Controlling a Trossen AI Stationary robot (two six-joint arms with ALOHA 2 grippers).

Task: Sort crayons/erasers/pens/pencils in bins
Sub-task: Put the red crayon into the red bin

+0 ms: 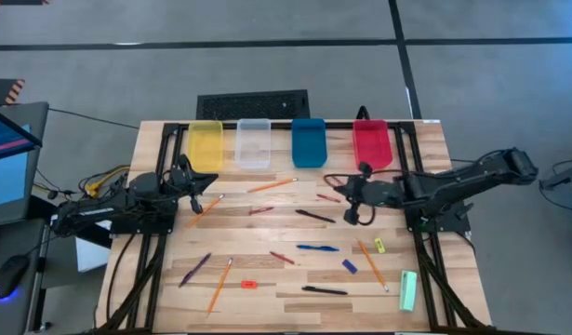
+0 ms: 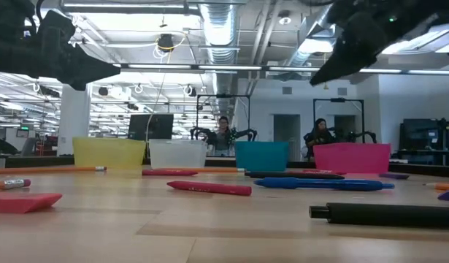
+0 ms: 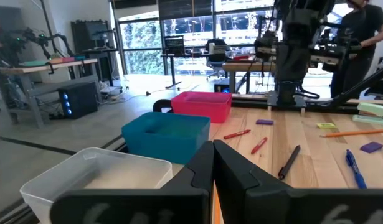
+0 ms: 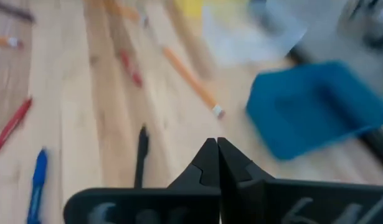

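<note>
Next, I close my right gripper on the red crayon's middle (image 1: 329, 197), where the crayon lies just beyond the dark pen in front of the blue bin.
Four bins stand in a row along the table's far edge: yellow (image 1: 206, 144), clear (image 1: 253, 142), blue (image 1: 309, 141) and red (image 1: 371, 142). Orange pencils (image 1: 272, 185), dark pens (image 1: 315, 216), red crayons (image 1: 282, 257) and small erasers (image 1: 350, 266) lie scattered flat on the wood. My left gripper (image 1: 194, 186) (image 3: 213, 155) hovers shut and empty near the yellow bin, above an orange pencil (image 1: 206, 207). My right gripper (image 1: 352, 195) (image 4: 217, 149) is shut and empty, raised in front of the red and blue bins, near a crayon (image 1: 328, 197).
A pale green bar (image 1: 408, 290) lies near the table's right near corner. A blue pen (image 1: 318, 247), a black pen (image 1: 325, 290) and a red-orange eraser (image 1: 249, 284) lie toward the near edge. Black frame rails run along both table sides. People sit in the room beyond.
</note>
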